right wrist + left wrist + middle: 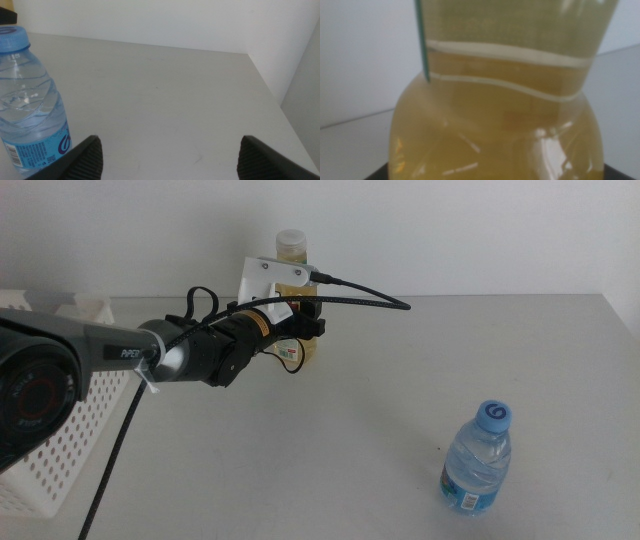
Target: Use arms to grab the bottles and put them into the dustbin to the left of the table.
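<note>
The yellow-liquid bottle will drop from my left gripper inside the back half of the white perforated basket (10, 363).
The yellow-liquid bottle (292, 248) stands upright at the back middle of the table (400, 400). My left gripper (305, 330) has reached in from the left and sits at the bottle's lower body, hiding its label. In the left wrist view the yellow bottle (500, 115) fills the frame, very close. The clear water bottle (478, 458) with a blue cap stands at the front right. My right gripper (167, 155) is open and low over the table, with the water bottle (30, 100) just beside one finger. The white perforated basket (60, 440) is at the left edge.
A black cable (370, 298) arcs from the left wrist over the table in front of the yellow bottle. The left arm's dark body (60, 360) crosses above the basket. A white wall closes off the table's far edge and right side.
</note>
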